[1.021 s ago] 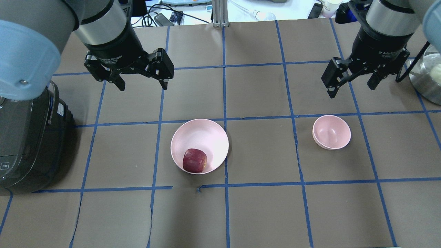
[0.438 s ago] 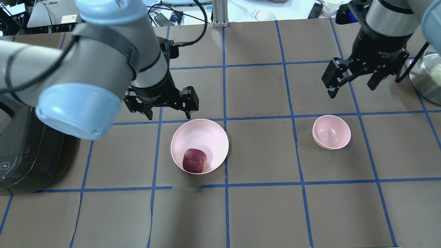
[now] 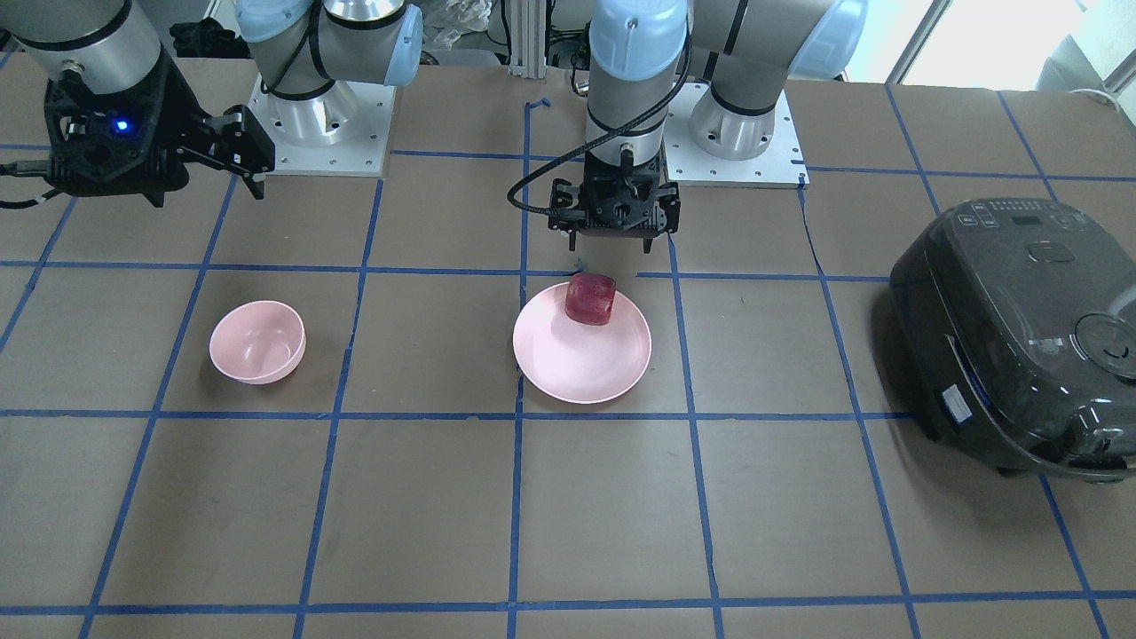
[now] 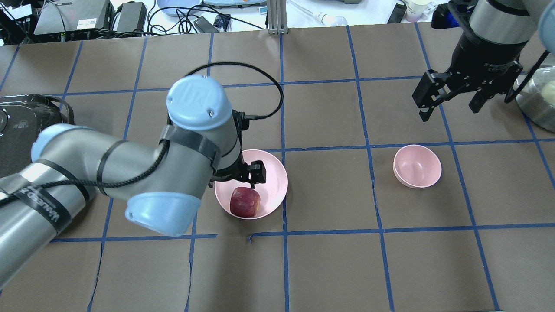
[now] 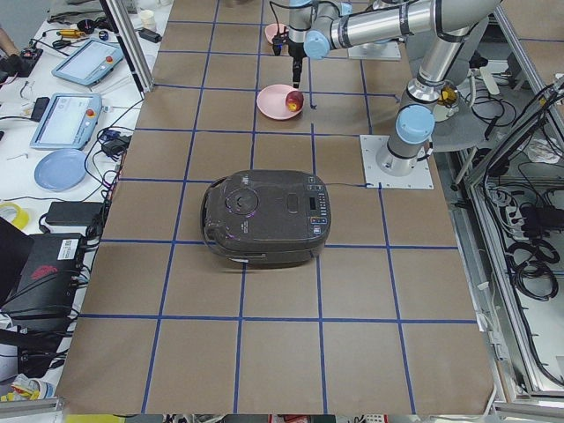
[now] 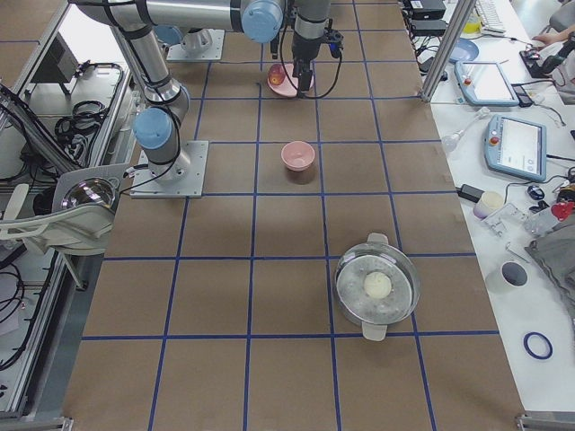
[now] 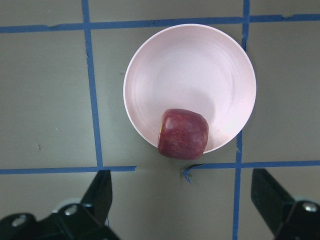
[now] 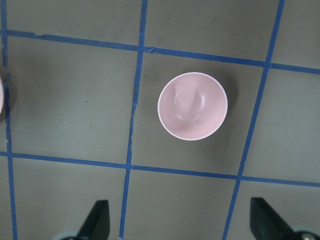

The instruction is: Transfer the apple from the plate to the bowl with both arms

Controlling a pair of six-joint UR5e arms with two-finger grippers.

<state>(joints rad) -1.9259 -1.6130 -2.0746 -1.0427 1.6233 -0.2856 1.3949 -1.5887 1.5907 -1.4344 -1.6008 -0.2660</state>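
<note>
The small pink bowl should be my right gripper's next stop, and it should close on the bowl's rim (image 3: 213,339) (image 8: 226,106), on the side farthest from the plate.
The dark red apple (image 4: 245,202) lies at the near edge of the wide pink plate (image 4: 274,182); both also show in the left wrist view, apple (image 7: 183,134) and plate (image 7: 190,70). My left gripper (image 3: 615,241) hangs open and empty above the plate, just on the robot's side of the apple (image 3: 591,298). In the overhead view the arm hides most of the gripper. The small pink bowl (image 4: 417,166) stands empty to the right. My right gripper (image 4: 451,108) is open and empty, high above the table beyond the bowl (image 8: 192,106).
A black rice cooker (image 3: 1021,328) stands at the table's left end, beside my left arm. A steel pot (image 4: 537,99) with a glass lid stands at the right edge, close to my right gripper. Blue tape lines mark a grid on the brown table.
My left arm has swung in from the far left and come down over the plate, still open. The right gripper has barely shifted. Apple, plate and bowl have not moved.
</note>
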